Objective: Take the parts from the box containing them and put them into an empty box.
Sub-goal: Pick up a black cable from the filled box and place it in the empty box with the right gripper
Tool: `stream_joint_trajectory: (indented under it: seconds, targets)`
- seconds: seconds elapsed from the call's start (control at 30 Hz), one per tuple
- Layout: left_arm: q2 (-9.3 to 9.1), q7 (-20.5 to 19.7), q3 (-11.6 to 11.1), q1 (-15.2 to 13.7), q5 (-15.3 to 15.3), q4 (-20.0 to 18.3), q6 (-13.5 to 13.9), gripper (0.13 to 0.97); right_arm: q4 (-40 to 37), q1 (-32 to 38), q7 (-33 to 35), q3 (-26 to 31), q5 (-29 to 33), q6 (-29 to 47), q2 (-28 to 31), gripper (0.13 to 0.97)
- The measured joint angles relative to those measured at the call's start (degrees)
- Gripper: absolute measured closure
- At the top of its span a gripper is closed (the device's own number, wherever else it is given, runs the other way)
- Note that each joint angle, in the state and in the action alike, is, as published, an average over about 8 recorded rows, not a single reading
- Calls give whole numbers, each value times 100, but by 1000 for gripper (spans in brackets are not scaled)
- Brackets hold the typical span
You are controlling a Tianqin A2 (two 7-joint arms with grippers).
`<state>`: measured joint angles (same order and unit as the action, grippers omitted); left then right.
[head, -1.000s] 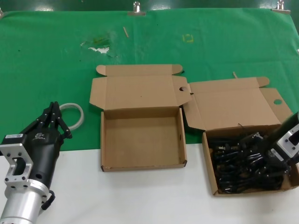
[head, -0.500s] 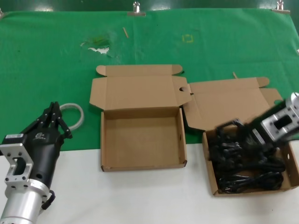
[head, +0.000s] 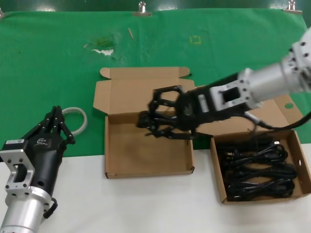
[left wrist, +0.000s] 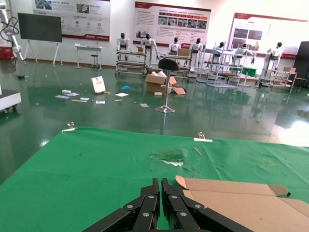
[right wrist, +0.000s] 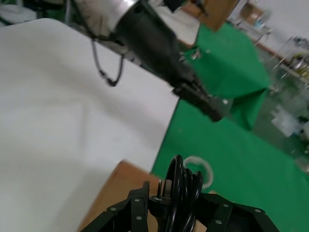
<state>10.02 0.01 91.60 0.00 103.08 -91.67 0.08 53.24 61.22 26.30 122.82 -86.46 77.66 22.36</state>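
Note:
I will release the black cord with my right gripper inside the empty box, near that box's side (head: pixel 134 142) facing the white tape roll.
My right gripper (head: pixel 163 117) is shut on a coiled black power cord (head: pixel 170 127) and hangs over the tray of the empty box (head: pixel 110 150), near its back wall. In the right wrist view the cord (right wrist: pixel 182 186) and its plug stand between the jaws of that gripper (right wrist: pixel 179 203). Several more cords (head: pixel 257 167) lie in the box containing them (head: pixel 217 180) on the right. My left gripper (head: pixel 57 115) is parked at the lower left, shut on nothing (left wrist: pixel 161 182).
A roll of white tape (head: pixel 78 116) lies on the green mat (head: pixel 48 58) beside the left gripper. The empty box's open lid (head: pixel 141 92) lies flat behind its tray. The white table front (head: pixel 146 204) runs below both boxes.
The right gripper lifted a cord bundle out of the right-hand box and carried it left, over the middle box. The left arm has not moved.

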Motion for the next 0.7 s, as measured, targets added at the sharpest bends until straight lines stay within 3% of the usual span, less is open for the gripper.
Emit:
stream_joint_trajectory:
  seconds: [0.27,0.7]
  targets:
    - [-1,0,-1,0,-1,0,1,941,-989,94,699,70,42,-660,-816,830]
    - [-2,0,-1,0,-1,0,1,941,-3736,673,2589,369,-83,-1740,-2039,830]
